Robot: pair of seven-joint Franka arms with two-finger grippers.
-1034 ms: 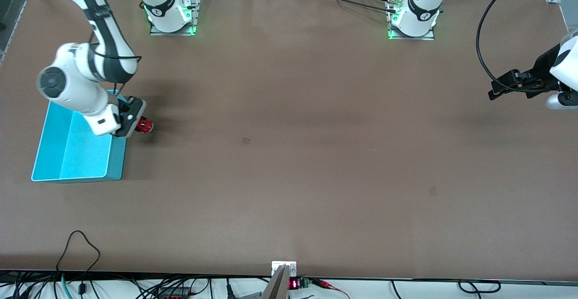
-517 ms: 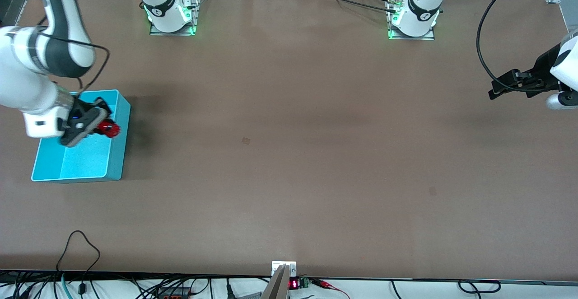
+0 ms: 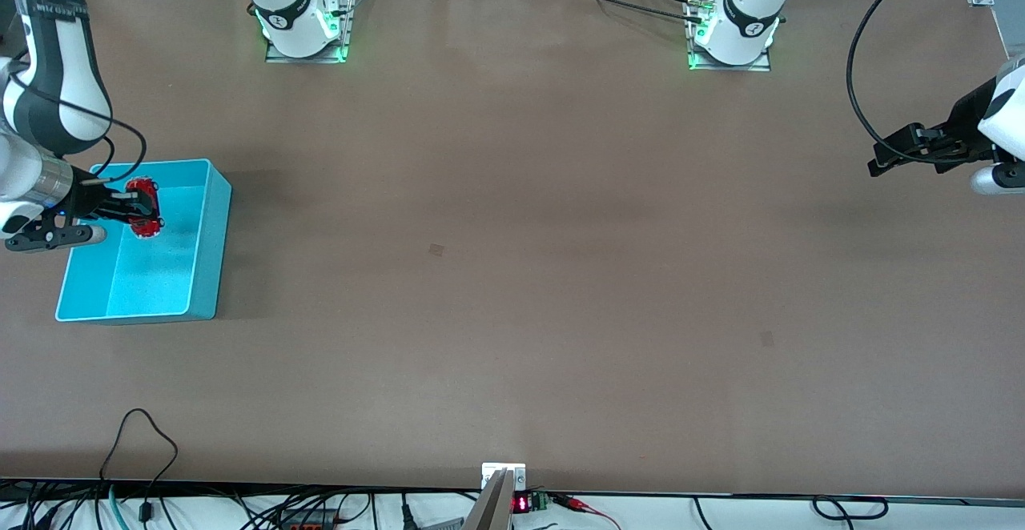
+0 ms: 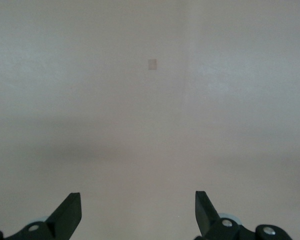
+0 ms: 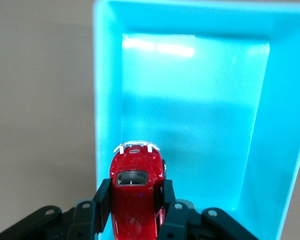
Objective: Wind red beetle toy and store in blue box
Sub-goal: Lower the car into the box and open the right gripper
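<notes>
Next, I put the red beetle toy down with my right gripper on the blue box's bottom, next to the box's side [image 3: 181, 216] [image 5: 172, 172] nearest the robot bases.
My right gripper [image 3: 138, 206] is shut on the red beetle toy [image 3: 145, 206] and holds it in the air over the open blue box [image 3: 210, 234], near the box's end closest to the robot bases. In the right wrist view the toy [image 5: 136, 192] sits clamped between the two black fingers [image 5: 103, 197], over the box's inside [image 5: 101, 100]. My left gripper [image 3: 881, 162] is open and empty, waiting over bare table at the left arm's end; its fingertips [image 4: 70, 210] show in the left wrist view.
The blue box stands at the right arm's end of the brown table [image 3: 512, 274]. A small dark patch [image 3: 436, 249] marks the table's middle. Cables [image 3: 144, 450] lie along the table edge nearest the camera.
My right gripper has carried the red beetle toy from beside the box to over its inside and turned. The left arm has not moved.
</notes>
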